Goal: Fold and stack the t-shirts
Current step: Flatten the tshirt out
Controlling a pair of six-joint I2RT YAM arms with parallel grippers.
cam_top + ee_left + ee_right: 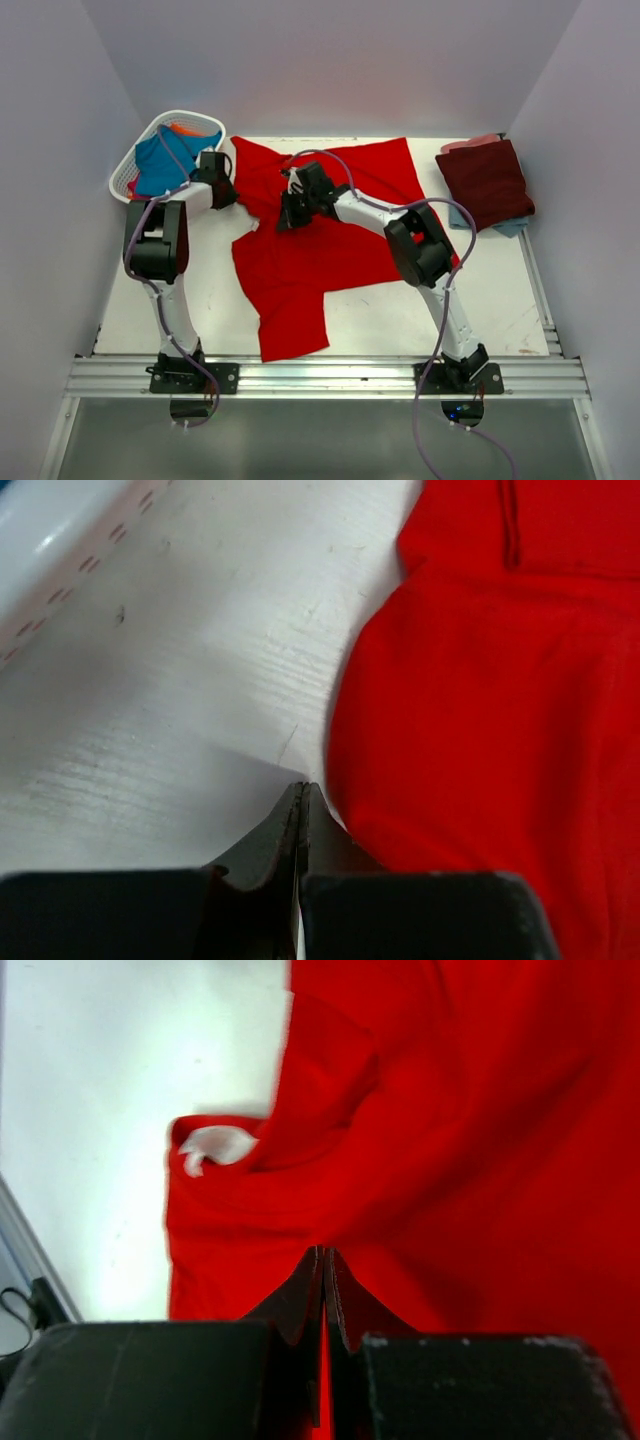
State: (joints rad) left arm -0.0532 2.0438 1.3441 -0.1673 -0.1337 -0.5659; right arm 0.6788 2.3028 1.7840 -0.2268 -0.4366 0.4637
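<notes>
My left gripper is closed and empty beside the rumpled edge of the red t-shirt. I need to open it and pinch the t-shirt's fold (253,206) near the neck label.
A large bright red t-shirt (300,260) lies spread and rumpled across the middle of the table, one sleeve pointing toward the front edge. My left gripper (230,198) is shut and holds nothing. In the left wrist view its tips (303,786) rest on bare table just beside the red t-shirt's edge (480,700). My right gripper (287,220) is shut over the shirt near the collar. In the right wrist view its tips (325,1251) sit low against red cloth (470,1140), with the white neck label (215,1145) ahead to the left.
A white lattice basket (125,170) at the back left holds a teal blue t-shirt (165,160) and an orange one (185,129). At the back right a folded dark maroon t-shirt (487,178) lies on pale blue cloth (510,228). An aluminium rail (330,375) runs along the front.
</notes>
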